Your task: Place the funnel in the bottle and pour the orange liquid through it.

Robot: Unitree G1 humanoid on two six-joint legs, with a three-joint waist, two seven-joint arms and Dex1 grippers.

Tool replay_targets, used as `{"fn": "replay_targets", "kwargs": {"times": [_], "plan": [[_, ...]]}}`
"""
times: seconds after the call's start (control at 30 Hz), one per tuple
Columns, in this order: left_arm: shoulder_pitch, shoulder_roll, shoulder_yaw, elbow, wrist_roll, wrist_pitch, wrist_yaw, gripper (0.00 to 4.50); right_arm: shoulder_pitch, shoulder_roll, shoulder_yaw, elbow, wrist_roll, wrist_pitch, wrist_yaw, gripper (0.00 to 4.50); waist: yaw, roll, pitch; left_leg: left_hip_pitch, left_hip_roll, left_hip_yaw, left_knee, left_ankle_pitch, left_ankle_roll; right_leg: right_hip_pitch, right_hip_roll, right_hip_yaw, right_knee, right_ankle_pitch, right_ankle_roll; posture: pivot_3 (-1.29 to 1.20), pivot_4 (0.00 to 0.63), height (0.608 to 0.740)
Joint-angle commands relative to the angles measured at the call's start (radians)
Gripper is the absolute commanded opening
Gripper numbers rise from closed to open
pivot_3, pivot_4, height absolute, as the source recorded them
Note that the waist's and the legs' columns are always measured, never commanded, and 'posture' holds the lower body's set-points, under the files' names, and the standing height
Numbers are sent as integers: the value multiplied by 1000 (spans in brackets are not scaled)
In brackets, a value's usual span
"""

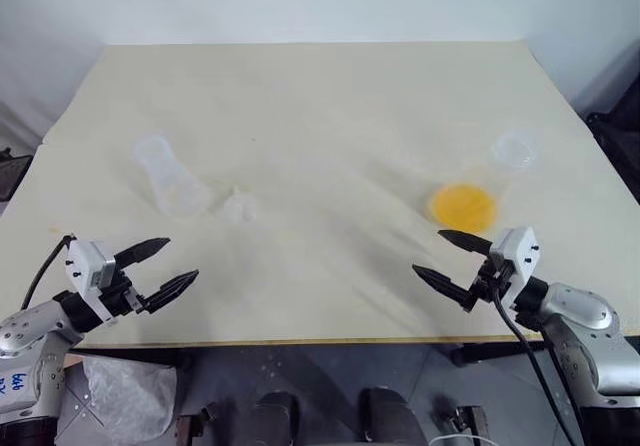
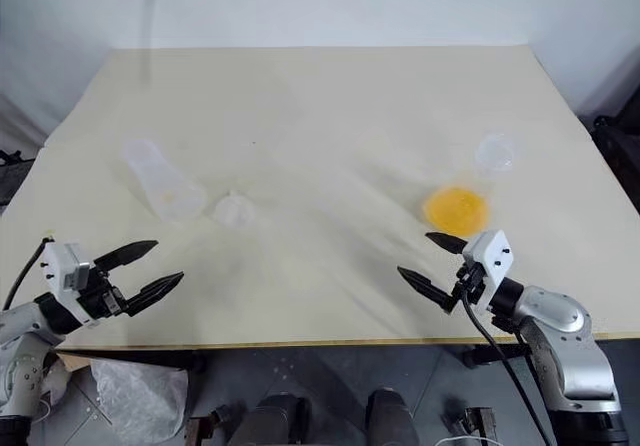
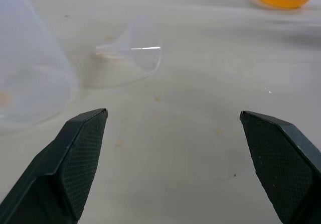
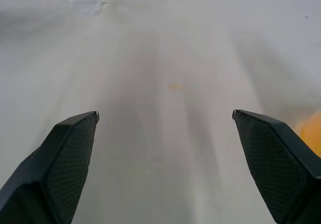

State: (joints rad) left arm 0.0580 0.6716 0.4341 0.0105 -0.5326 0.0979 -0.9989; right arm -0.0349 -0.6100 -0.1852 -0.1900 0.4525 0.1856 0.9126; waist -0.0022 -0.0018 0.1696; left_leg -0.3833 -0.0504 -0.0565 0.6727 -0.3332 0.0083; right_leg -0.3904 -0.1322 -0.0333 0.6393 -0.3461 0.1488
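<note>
I should next close my left gripper on the neck of the clear bottle [image 1: 157,160] beside the funnel, just below the bottle's rim.
The clear bottle [image 1: 170,179] stands upright on the left part of the beige table [image 1: 320,96]. Just to its right, the small clear funnel [image 1: 240,207] lies on its side; the left wrist view shows the funnel [image 3: 135,50] with its spout toward the bottle [image 3: 30,73]. The orange liquid [image 1: 464,206] sits in the bottom of a tall clear flask on the right. My left gripper [image 1: 182,258] hovers open at the front left, short of the funnel and holding nothing. My right gripper [image 1: 427,251] is open and empty just in front of the flask.
The clear ring behind the orange liquid, near the table's right edge, is the mouth of the tall flask that holds it. The table's front edge [image 1: 320,341] runs right beneath both grippers. A crumpled plastic bag [image 1: 125,396] lies on the floor below the front left corner.
</note>
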Motion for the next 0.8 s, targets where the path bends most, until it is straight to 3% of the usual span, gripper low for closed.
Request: {"fn": "replay_targets", "kwargs": {"times": [0.03,0.23,0.57,0.8], "plan": [[14,15,38,-37,-24,1,0,4500,-19,3,-4,1,6,-31,10,4479,0,0,0,0,0,0,0,0,0,0,0,0,0,0,0,0,150,740],[3,16,45,-92,-3,116,160,4500,-56,4,12,15,12,-28,18,4479,1,0,0,0,0,0,0,0,0,0,0,0,0,0,0,0,150,740],[193,-9,309,-182,-106,161,210,4500,-203,12,67,91,4,-29,69,4479,-11,0,0,0,2,0,-2,0,-1,0,0,-1,1,0,0,0,150,740],[176,0,353,-126,-126,145,210,4500,-275,22,110,66,36,2,115,4479,7,0,0,0,1,-1,0,0,0,1,0,0,-3,0,0,0,150,740]]}}
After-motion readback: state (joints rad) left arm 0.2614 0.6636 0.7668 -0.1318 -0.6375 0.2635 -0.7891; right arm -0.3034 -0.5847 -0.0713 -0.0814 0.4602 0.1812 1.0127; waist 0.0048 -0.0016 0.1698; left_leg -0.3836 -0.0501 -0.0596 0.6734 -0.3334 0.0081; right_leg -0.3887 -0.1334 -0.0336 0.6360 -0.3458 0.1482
